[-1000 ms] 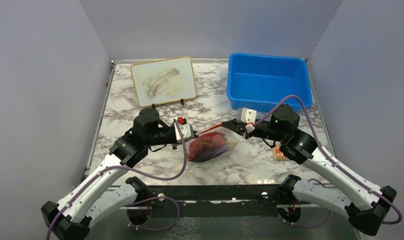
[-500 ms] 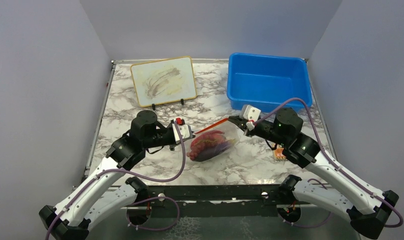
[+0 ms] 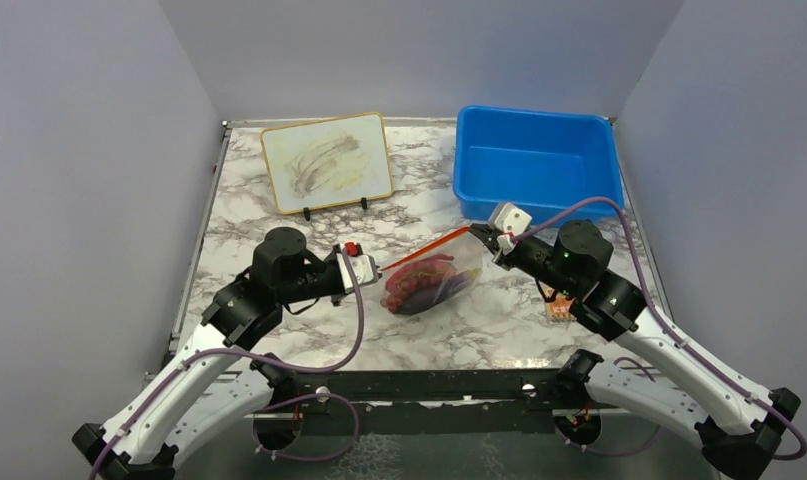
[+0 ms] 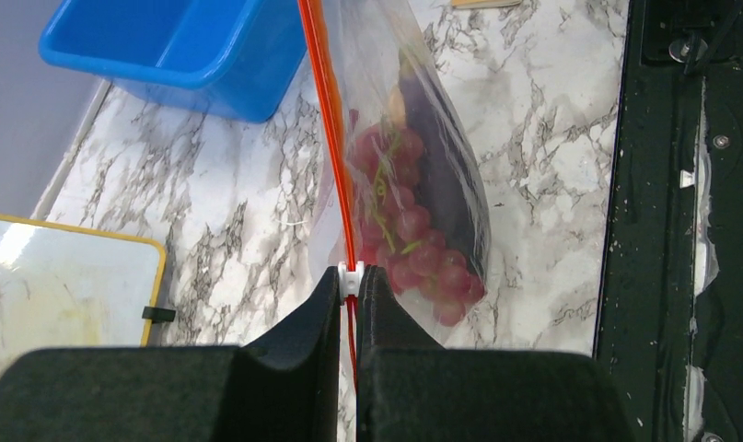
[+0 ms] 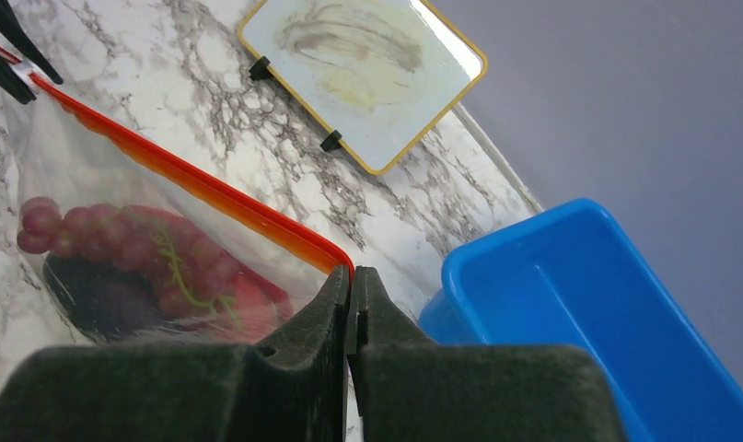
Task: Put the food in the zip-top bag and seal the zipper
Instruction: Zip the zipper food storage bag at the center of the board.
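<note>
Next, my left gripper lets go of the zip-top bag on the marble (image 3: pixel 394 288) (image 4: pixel 400 265), in the spot between the yellow-framed board and the black rail.
The clear zip-top bag (image 3: pixel 431 283) hangs stretched between both grippers above the marble table. Inside lies the food: a dark red grape bunch (image 4: pixel 412 250) and a purple eggplant (image 4: pixel 444 180). The orange-red zipper (image 4: pixel 328 138) runs taut along the mouth. My left gripper (image 4: pixel 350 278) is shut on the zipper's white slider at the strip's left end (image 3: pixel 383 268). My right gripper (image 5: pixel 351 278) is shut on the bag's far corner, where the zipper (image 5: pixel 197 187) ends. From above, the left gripper (image 3: pixel 364 270) and right gripper (image 3: pixel 485 236) face each other.
A blue bin (image 3: pixel 535 160) stands at the back right, close behind the right gripper. A yellow-framed board (image 3: pixel 326 160) leans at the back left. A small orange card (image 3: pixel 557 305) lies under the right arm. A black rail (image 3: pixel 429 385) edges the table's front.
The grippers have drawn apart: the left one to the left, the right one back and right. The zipper strip between them is longer and tauter, and the bag has shifted slightly right.
</note>
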